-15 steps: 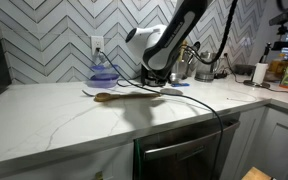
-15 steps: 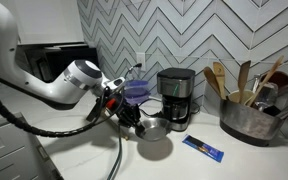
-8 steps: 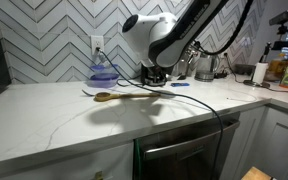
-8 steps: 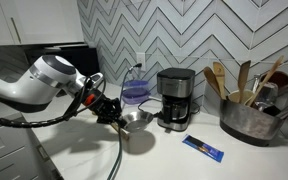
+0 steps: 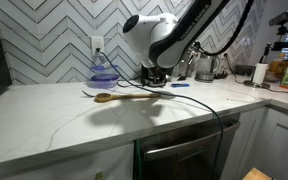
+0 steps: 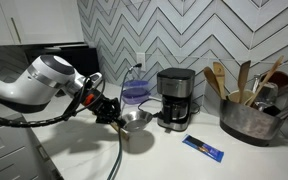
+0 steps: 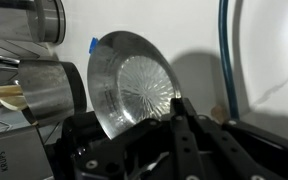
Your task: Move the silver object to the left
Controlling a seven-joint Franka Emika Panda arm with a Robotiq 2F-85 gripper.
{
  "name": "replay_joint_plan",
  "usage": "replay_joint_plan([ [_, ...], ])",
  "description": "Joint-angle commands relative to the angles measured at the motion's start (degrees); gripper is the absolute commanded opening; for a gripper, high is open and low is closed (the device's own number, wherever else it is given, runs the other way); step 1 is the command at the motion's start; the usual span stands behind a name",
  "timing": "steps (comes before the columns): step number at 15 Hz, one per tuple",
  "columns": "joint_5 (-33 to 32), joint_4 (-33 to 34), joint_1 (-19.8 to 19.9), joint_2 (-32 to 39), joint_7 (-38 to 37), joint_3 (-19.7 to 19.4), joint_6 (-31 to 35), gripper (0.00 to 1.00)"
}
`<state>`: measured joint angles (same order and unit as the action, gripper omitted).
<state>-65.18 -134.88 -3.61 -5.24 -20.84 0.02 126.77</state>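
Note:
Next, I release the silver object, now hanging tilted just above the counter, on the bare white counter (image 5: 67, 106) beside the wooden spoon's round head.
The silver object is a small shallow shiny metal bowl (image 6: 137, 119). In an exterior view it hangs tilted just above the counter, in front of the purple container. In the wrist view the bowl (image 7: 132, 78) fills the middle and stands on edge with its inside facing the camera. My gripper (image 6: 115, 114) is shut on the bowl's rim, with a black fingertip (image 7: 174, 104) at its lower edge. In an exterior view my gripper (image 5: 156, 73) is low over the counter behind the wooden spoon, and the bowl is hidden there.
A wooden spoon (image 5: 119, 96) lies on the white counter. A purple container (image 6: 136, 92) and a black coffee maker (image 6: 174, 97) stand by the wall. A blue packet (image 6: 202, 148) and a pot of utensils (image 6: 246, 115) are further along. A black cable (image 6: 116, 155) hangs over the counter edge.
Over the last second the gripper carried the bowl away from the coffee maker's front toward the purple container. Nothing has moved in the last half second.

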Motion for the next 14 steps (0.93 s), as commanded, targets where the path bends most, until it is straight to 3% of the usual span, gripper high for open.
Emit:
replay_joint_plan([
  [1, 0.0, -0.1, 0.7, -0.1, 0.7, 0.6, 2.4, 0.01],
  [8, -4.9, 0.5, -2.0, -3.2, 8.2, 4.6, 13.0, 0.01],
  [14, -7.1, 1.8, -2.9, -1.6, 15.8, 5.9, 26.7, 0.01],
])
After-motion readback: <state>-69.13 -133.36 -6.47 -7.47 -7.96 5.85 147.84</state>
